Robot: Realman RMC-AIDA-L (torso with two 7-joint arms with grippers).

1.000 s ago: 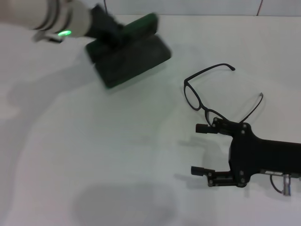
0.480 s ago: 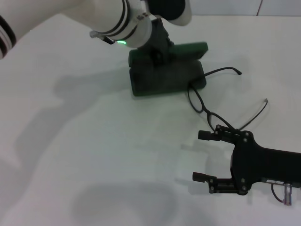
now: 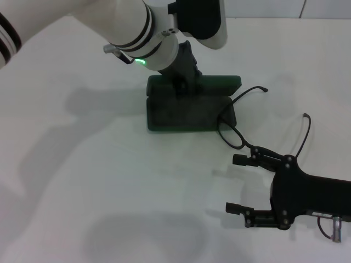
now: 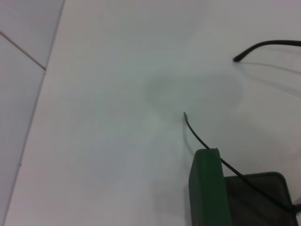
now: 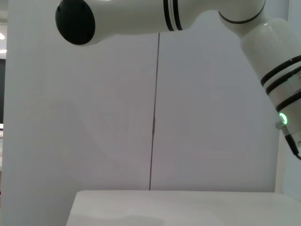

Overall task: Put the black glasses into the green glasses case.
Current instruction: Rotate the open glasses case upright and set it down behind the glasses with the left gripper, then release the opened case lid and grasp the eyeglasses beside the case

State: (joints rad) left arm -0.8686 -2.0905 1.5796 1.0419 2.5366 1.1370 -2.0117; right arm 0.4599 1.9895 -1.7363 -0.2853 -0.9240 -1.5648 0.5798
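Note:
The robot's right gripper will next move to the black glasses' bridge [image 3: 249, 146], between the two lenses, and close there.
The green glasses case [image 3: 186, 112] lies open on the white table, with its lid [image 3: 216, 84] raised at the back. My left gripper [image 3: 184, 82] is shut on the lid's rear edge. The black glasses [image 3: 232, 135] lie unfolded just right of the case. One lens rests against the case's right end and one temple arm [image 3: 251, 91] reaches past the lid. The left wrist view shows the lid edge [image 4: 206, 188] and a temple arm [image 4: 202, 141] crossing it. My right gripper [image 3: 231, 184] is open and empty, above the table just in front of the glasses.
The white table [image 3: 82, 181] stretches to the left and front of the case. A pale wall [image 5: 117, 117] stands behind the table. My left arm [image 3: 126, 27] reaches over the back left of the table.
My left gripper has dragged the case from the back left to the right and nearer, up against the glasses. The glasses were nudged a little. The right gripper has barely moved.

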